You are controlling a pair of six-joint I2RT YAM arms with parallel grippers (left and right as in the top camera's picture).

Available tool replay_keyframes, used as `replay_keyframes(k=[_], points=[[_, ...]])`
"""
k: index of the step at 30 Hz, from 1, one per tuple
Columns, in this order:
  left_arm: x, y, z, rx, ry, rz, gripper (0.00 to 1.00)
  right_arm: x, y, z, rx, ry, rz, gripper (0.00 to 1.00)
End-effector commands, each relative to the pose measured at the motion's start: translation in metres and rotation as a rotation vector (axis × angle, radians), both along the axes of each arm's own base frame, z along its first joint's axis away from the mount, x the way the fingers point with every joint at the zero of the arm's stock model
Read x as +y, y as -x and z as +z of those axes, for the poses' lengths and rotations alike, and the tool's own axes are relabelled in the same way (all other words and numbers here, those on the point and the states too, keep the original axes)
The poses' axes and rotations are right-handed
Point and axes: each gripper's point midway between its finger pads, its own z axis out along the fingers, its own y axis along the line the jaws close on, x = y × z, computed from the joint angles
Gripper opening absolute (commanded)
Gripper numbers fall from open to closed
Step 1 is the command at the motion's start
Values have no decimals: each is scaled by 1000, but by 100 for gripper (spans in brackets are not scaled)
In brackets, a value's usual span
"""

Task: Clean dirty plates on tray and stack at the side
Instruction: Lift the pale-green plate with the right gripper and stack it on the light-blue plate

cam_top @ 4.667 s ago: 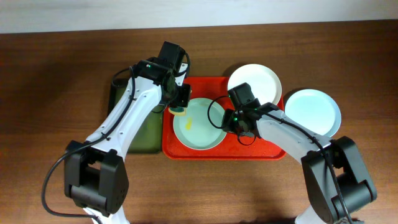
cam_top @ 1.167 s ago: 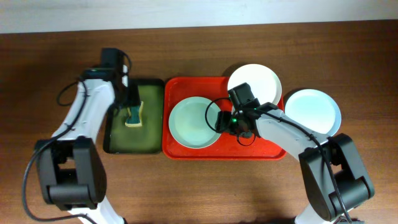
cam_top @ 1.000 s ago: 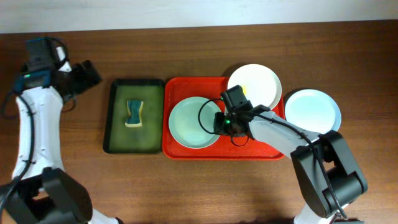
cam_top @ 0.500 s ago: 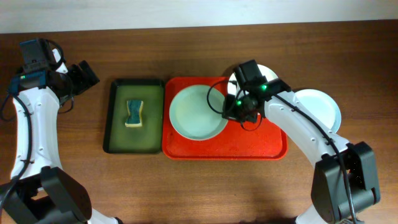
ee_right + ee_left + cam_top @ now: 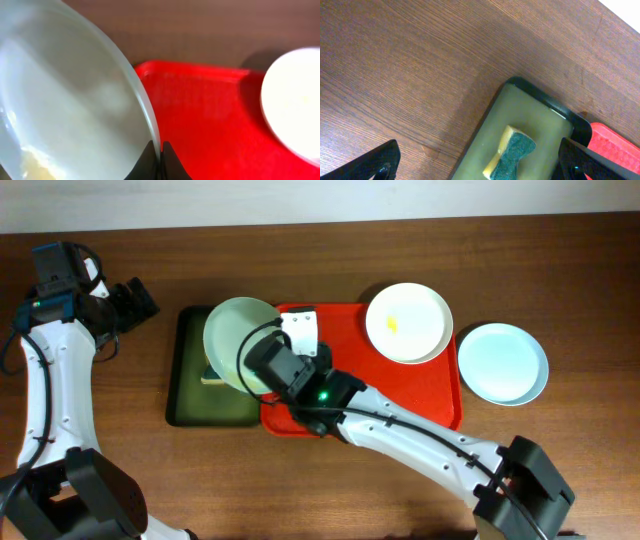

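Observation:
I need to set the pale green plate on top of the pale blue plate (image 5: 506,362) with my right gripper.
My right gripper (image 5: 160,161) is shut on the rim of the pale green plate (image 5: 238,340), which hangs tilted above the left edge of the red tray (image 5: 400,395) and the dark green tray. In the right wrist view the green plate (image 5: 65,100) fills the left half. The white plate (image 5: 408,322), with a yellow smear, rests on the red tray's far right corner. The pale blue plate (image 5: 503,362) lies on the table to the right of the tray. My left gripper (image 5: 132,300) stands open at the far left, holding nothing.
A dark green tray (image 5: 530,115) sits left of the red tray (image 5: 615,147), with a yellow and green sponge (image 5: 512,155) in it. In the overhead view the raised plate covers most of the sponge. Bare wooden table surrounds both trays.
My right gripper has closed on the green plate, lifted it off the red tray and carried it left, over the tray's left edge. The left arm has moved to the far left and opened its gripper.

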Motion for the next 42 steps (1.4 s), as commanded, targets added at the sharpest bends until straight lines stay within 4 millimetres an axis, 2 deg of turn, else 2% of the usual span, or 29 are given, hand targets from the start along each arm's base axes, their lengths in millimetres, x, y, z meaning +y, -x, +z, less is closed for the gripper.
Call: replay_keyframes(k=[1, 3, 5, 9, 12, 22, 25, 28, 30, 31, 33, 34, 37, 38, 40, 41, 42], points=[[1, 0, 3, -8, 11, 10, 99, 3, -4, 34, -190, 163, 0, 4], [1, 0, 3, -8, 11, 10, 99, 9, -4, 52, -279, 233, 19, 4], [1, 0, 3, -8, 11, 10, 99, 16, -8, 86, -417, 361, 39, 4], [1, 0, 3, -8, 12, 10, 100, 39, -4, 133, -588, 414, 90, 4], [1, 0, 3, -8, 11, 10, 99, 40, 1, 161, -670, 434, 55, 4], [1, 0, 3, -8, 12, 10, 100, 40, 1, 164, -681, 413, 47, 4], [1, 0, 3, -8, 11, 10, 100, 38, -1, 164, -677, 330, 13, 4], [1, 0, 3, -8, 12, 10, 100, 29, -10, 157, -651, 263, -34, 4], [1, 0, 3, -8, 11, 10, 99, 21, -15, 140, -594, 195, -75, 4], [1, 0, 3, -8, 12, 10, 100, 18, -16, 124, -542, 163, -85, 4], [1, 0, 3, -8, 11, 10, 99, 22, -13, 79, -371, 64, -39, 4], [1, 0, 3, -8, 11, 10, 99, 22, -8, 41, -204, -46, -41, 4], [1, 0, 3, -8, 12, 9, 100, 22, -9, -14, 67, -187, -28, 4], [1, 0, 3, -8, 12, 9, 99, 15, -15, -18, 111, -208, -25, 4], [1, 0, 3, -8, 12, 10, 99, -13, -34, -7, 132, -258, -65, 4], [1, 0, 3, -8, 12, 10, 99, -51, -46, 9, 150, -293, -120, 4], [1, 0, 3, -8, 12, 10, 99, -83, -53, 16, 163, -299, -178, 4]])
